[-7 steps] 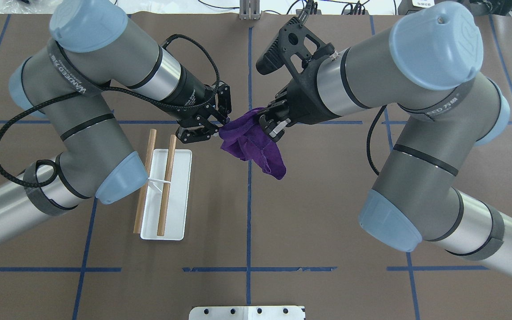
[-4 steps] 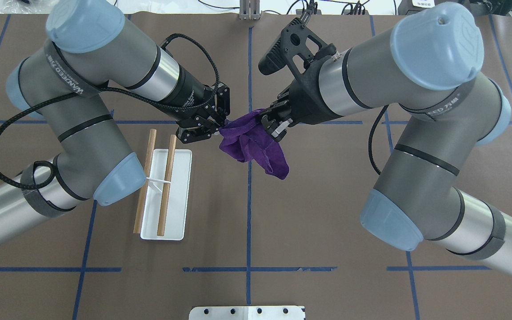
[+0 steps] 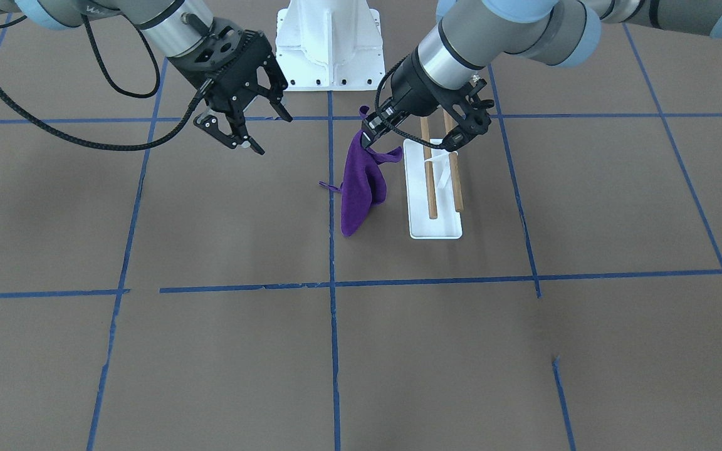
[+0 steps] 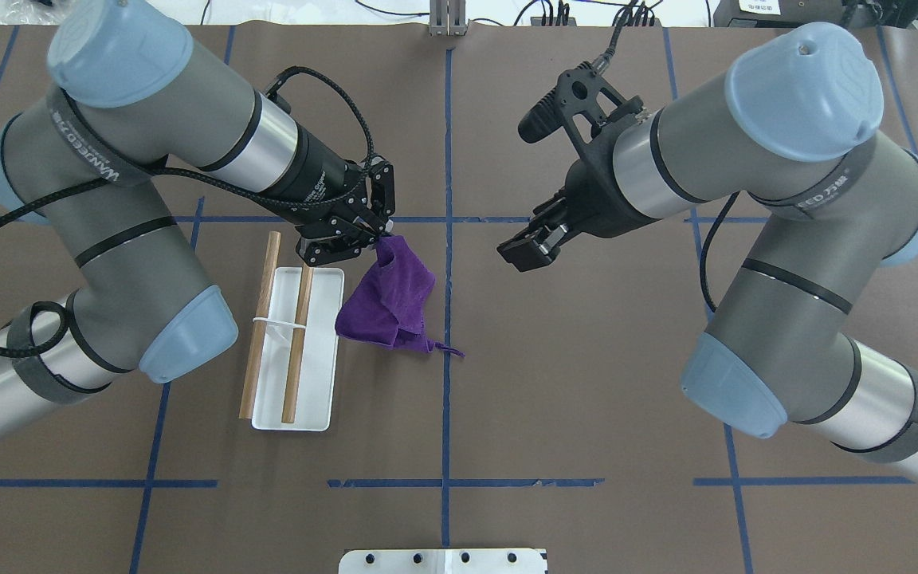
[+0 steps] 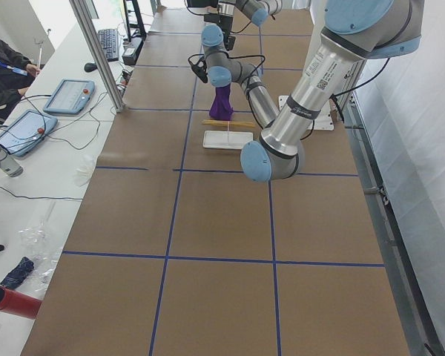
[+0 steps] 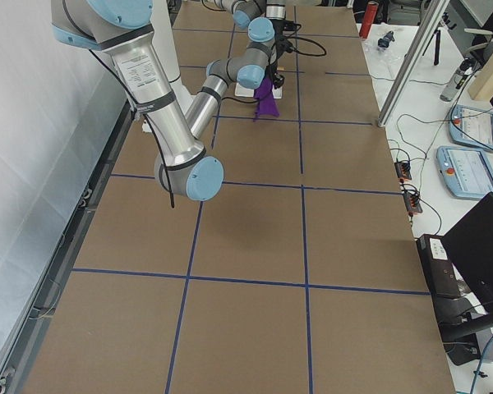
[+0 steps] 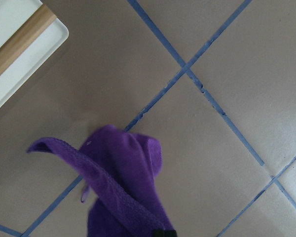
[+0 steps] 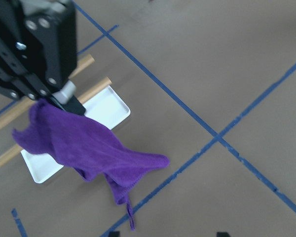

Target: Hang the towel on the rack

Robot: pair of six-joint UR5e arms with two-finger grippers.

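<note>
My left gripper will release the purple towel across both brown rods (image 3: pixel 434 194) (image 7: pixel 17 43), near their ends that are farthest from the white pedestal. The towel now hangs just beside the rack.
The purple towel (image 4: pixel 390 301) hangs from my left gripper (image 4: pixel 379 237), which is shut on its top corner. The thin loop tag trails at its lower end. The towel hangs just right of the rack (image 4: pixel 317 351), a white base with two brown rods (image 4: pixel 298 343), and does not touch it. In the front-facing view the left gripper (image 3: pixel 368 139) holds the towel (image 3: pixel 360 191) beside the rack (image 3: pixel 436 228). My right gripper (image 4: pixel 521 253) is open and empty, well to the right of the towel; it also shows in the front-facing view (image 3: pixel 270 134). The right wrist view shows the towel (image 8: pixel 89 148) under the left gripper's fingers (image 8: pixel 69 98).
The white bolted pedestal (image 3: pixel 329 44) stands at the robot's side of the table. Blue tape lines cross the brown tabletop (image 4: pixel 586 399). Tablets and cables lie on a side bench (image 5: pixel 59 104) off the table.
My right gripper has let go of the towel and drawn back to the right. My left gripper keeps the towel and has moved it left and nearer, toward the rack; the towel now hangs free.
</note>
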